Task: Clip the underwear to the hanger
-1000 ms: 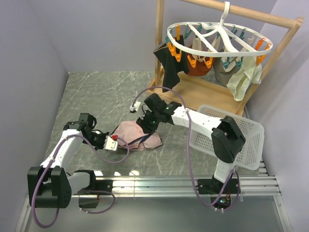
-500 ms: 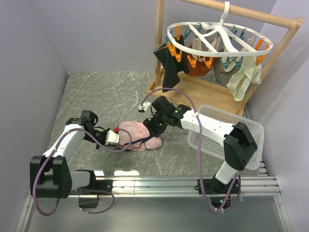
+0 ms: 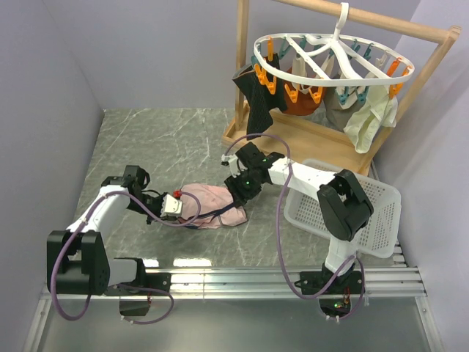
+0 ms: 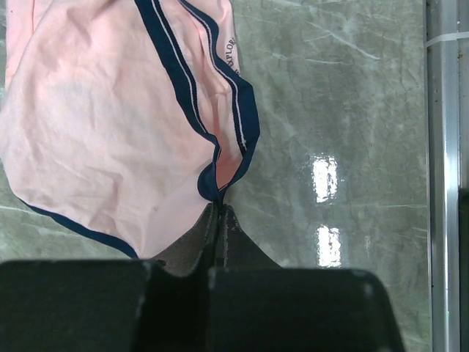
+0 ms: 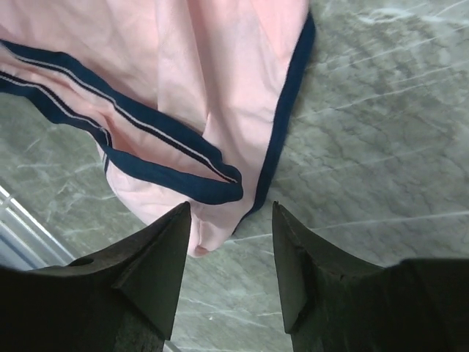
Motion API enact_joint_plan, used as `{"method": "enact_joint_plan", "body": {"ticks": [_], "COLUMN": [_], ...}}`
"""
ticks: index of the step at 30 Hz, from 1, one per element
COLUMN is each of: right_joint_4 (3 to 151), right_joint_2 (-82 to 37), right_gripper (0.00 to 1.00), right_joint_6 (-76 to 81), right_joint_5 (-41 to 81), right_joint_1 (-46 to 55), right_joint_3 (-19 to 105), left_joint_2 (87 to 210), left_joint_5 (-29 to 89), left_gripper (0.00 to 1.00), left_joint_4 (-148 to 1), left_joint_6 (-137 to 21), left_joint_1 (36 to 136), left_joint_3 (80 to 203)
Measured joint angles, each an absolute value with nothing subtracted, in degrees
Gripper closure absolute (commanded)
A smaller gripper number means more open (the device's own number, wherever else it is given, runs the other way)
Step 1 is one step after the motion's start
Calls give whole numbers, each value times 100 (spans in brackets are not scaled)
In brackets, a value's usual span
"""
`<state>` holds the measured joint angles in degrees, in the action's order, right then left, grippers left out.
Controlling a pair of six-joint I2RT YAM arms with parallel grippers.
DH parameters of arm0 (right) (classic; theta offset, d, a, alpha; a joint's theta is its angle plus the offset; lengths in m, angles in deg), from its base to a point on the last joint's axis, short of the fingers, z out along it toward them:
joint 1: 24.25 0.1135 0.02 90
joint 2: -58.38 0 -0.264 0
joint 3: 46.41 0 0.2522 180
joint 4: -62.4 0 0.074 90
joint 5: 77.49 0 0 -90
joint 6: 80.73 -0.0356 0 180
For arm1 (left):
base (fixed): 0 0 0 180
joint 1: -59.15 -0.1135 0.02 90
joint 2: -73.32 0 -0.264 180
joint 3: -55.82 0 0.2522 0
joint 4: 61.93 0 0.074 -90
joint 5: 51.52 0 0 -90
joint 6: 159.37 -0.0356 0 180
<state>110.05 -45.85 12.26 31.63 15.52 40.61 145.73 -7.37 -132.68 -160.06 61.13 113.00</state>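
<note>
The corner of the underwear's navy edge lies loose ahead of my right gripper's fingers, so my right gripper should reach further, grab that corner (image 5: pixel 227 189) and pull the crumpled underwear out flat.
The underwear (image 3: pixel 214 199) lies crumpled on the grey marble table, pale pink with navy edging. My left gripper (image 3: pixel 178 209) is at its left end, shut on a fold of the navy edge (image 4: pixel 218 192). My right gripper (image 3: pixel 238 194) hovers over its right end. Its jaws (image 5: pixel 231 207) stand open, with a pink corner (image 5: pixel 212 227) of the cloth showing below them and a loose corner of the navy edge just ahead of the fingertips. The hanger (image 3: pixel 331 45), a white oval with orange and teal pegs, hangs from the wooden rack at the back right, well above both grippers.
The wooden rack (image 3: pixel 308 139) stands behind the underwear. A black garment (image 3: pixel 256 99), an orange one (image 3: pixel 300 101) and cream ones (image 3: pixel 366 117) hang from the pegs. A white mesh basket (image 3: pixel 370 213) sits at the right, and a metal rail (image 3: pixel 293 279) runs along the near edge.
My right gripper has opened a little wider and come down over the underwear's right end. My left gripper has slid a little right, still shut on the edge.
</note>
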Motion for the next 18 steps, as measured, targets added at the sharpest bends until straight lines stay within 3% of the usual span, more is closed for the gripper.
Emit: {"method": "enact_joint_plan", "body": {"ticks": [12,18], "right_joint_4": [11070,11095], "right_joint_2": [-4672,-4832], "right_gripper": [50,63], "right_joint_6": [1162,1169], "right_joint_5": [3934,4033], "right_joint_1": [1512,1512], "right_joint_3": [4172,4236], "left_joint_2": [14632,14634], "left_joint_5": [-735,-735], "left_gripper": [100,100], "left_joint_4": [-13170,-13161], "left_joint_6": [-15945,-15904], "left_joint_1": [6113,6113], "left_joint_3": [11300,11300]}}
